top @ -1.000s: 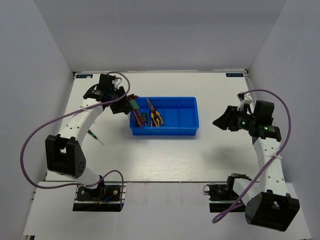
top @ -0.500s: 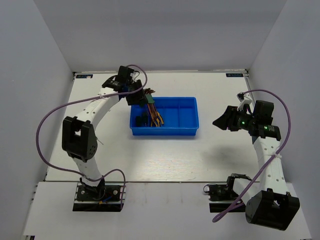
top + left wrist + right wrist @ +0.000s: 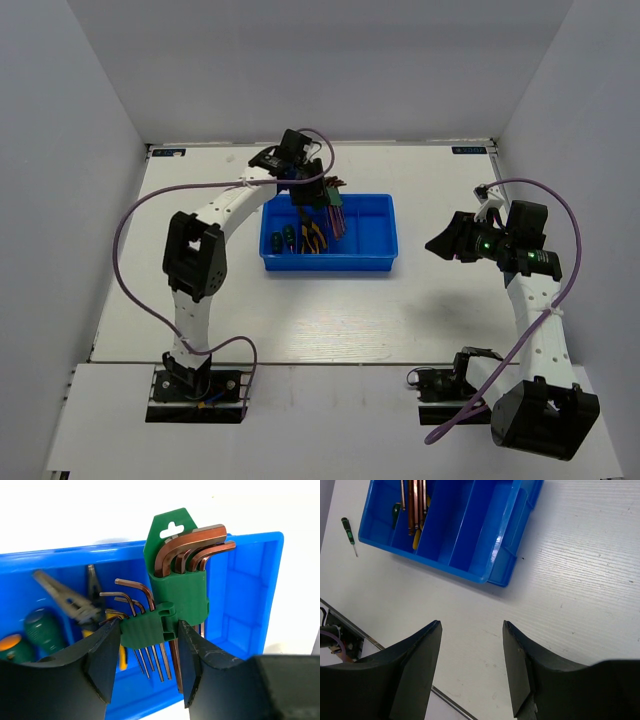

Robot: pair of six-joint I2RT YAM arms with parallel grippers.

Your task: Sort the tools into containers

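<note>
The robot's left gripper will release the hex key set in the blue tray's middle compartment [image 3: 339,228] [image 3: 166,622], next to the yellow-and-black pliers.
My left gripper [image 3: 322,196] is shut on the green holder of the hex key set [image 3: 334,208] and holds it above the back middle of the blue tray [image 3: 372,264]. In the left wrist view the jaws [image 3: 145,642] clamp the lower green clip, and the reddish keys [image 3: 175,590] fan above the tray [image 3: 250,595]. Yellow-and-black pliers [image 3: 313,238] and green-handled screwdrivers [image 3: 284,238] lie in the tray's left compartments; both also show in the left wrist view, the pliers [image 3: 70,600] and a screwdriver [image 3: 42,630]. My right gripper [image 3: 437,245] is open and empty, right of the tray.
The right wrist view looks down between the open right gripper [image 3: 472,630] at bare white table and the tray [image 3: 485,555]. A thin green-handled screwdriver [image 3: 348,532] lies on the table left of the tray. Grey walls enclose the table.
My left arm has swung right from the tray's left end, carrying the hex key set over the tray's back middle. The right arm has not moved.
</note>
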